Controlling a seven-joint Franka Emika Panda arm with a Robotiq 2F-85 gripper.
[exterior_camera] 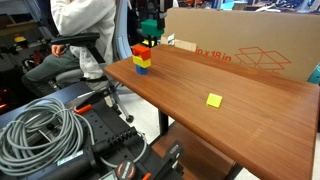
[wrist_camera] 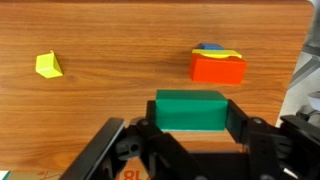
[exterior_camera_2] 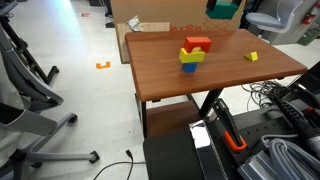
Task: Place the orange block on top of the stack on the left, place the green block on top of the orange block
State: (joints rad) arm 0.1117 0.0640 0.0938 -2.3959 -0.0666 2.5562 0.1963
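Note:
The green block, now held in the air above the stack, will be let go by my gripper on the orange block [exterior_camera: 141, 44] [wrist_camera: 218, 70], above the yellow cube near the corner of the table.
The orange block [exterior_camera: 139, 49] sits on top of the stack, over the yellow brick [exterior_camera: 141, 59] and the blue cube [exterior_camera: 143, 69], near the table's corner. It also shows in the other exterior view [exterior_camera_2: 198, 43] and in the wrist view [wrist_camera: 218, 68]. My gripper [wrist_camera: 190, 116] is shut on the green block [wrist_camera: 190, 104] and holds it in the air, above the stack and a little to one side of it. The green block shows in both exterior views [exterior_camera: 149, 27] [exterior_camera_2: 224, 7].
A yellow wedge [exterior_camera: 214, 100] [wrist_camera: 47, 65] lies on the wooden table [exterior_camera: 250, 110]. A cardboard box [exterior_camera: 240, 45] stands along the table's far edge. A seated person [exterior_camera: 85, 25] and coiled cables [exterior_camera: 40, 125] are beside the table.

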